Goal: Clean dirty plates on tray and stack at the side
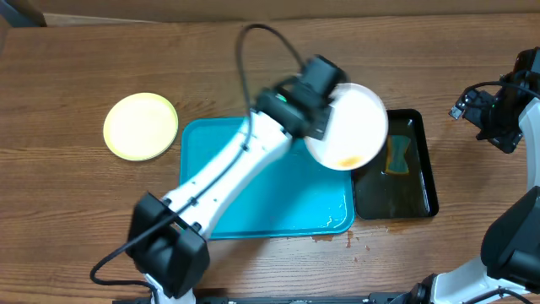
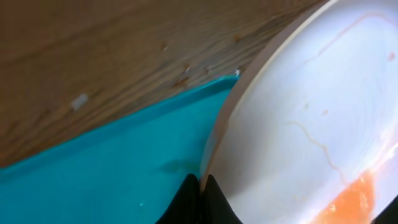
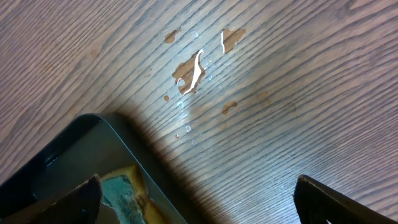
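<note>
The robot's left gripper needs to release the white plate on top of the pale yellow-green plate (image 1: 141,126) beside the turquoise tray.
My left gripper (image 1: 327,108) is shut on the rim of a white plate (image 1: 350,127) with an orange-brown smear and holds it tilted over the right end of the turquoise tray (image 1: 278,198). In the left wrist view the fingers (image 2: 202,186) pinch the plate's edge (image 2: 298,124) above the tray (image 2: 106,168). A pale yellow-green plate (image 1: 141,126) lies on the table left of the tray. My right gripper (image 3: 196,202) is open and empty above the table, beside the black tray's corner. A third plate is not in view.
A narrow black tray (image 1: 418,181) right of the turquoise tray holds liquid and a yellow-green sponge (image 1: 397,157), which also shows in the right wrist view (image 3: 121,193). Wet brown spots (image 3: 193,68) lie on the wood. Small spills mark the table by the tray's front right corner (image 1: 333,236).
</note>
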Motion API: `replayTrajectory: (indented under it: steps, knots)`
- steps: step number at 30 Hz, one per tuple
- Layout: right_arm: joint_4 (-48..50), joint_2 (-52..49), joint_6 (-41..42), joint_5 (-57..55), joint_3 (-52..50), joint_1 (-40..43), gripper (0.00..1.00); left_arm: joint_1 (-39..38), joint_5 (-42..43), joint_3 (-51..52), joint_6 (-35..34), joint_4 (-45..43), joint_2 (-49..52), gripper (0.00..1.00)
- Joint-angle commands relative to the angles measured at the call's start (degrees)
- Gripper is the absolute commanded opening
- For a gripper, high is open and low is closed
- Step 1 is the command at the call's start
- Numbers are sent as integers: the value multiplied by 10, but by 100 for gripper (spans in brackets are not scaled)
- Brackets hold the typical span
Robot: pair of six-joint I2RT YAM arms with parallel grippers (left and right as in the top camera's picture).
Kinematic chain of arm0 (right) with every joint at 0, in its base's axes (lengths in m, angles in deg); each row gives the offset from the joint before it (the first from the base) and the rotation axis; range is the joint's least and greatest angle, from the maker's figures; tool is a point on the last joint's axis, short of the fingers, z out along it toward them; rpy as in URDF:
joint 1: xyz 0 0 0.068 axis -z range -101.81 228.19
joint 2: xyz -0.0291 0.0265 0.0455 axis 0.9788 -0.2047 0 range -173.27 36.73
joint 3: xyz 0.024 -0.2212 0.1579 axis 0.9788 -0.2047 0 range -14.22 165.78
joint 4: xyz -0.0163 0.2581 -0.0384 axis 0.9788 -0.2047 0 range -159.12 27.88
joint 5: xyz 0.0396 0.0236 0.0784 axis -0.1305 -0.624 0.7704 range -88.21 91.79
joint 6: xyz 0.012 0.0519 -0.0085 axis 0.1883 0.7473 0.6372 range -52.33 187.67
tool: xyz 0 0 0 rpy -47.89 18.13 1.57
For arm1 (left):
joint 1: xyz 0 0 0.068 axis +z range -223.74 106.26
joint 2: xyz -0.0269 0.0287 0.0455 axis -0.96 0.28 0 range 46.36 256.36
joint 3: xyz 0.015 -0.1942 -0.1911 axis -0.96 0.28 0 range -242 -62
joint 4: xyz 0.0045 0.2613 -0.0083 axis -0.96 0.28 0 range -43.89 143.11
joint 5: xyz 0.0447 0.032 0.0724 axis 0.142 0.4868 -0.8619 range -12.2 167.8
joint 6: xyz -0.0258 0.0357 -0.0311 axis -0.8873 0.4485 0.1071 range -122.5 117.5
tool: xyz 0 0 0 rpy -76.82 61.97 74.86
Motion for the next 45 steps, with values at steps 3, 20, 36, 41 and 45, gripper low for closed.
replayTrajectory:
  steps: [3,20,36,41,45]
  knots:
    - [3,4,2,1,3,-2,100,-88,-223,-14,25,-40,6,4]
    - [3,4,2,1,3,-2,100,-264,-580,-14,158,-122,6,4]
    - [3,4,2,1,3,-2,100,-278,-678,-14,204,-278,6,4]
    - [3,4,2,1,3,-2,100,-268,-572,-14,168,-240,6,4]
    - [3,4,2,1,3,-2,100,-234,-410,-14,97,-173,6,4]
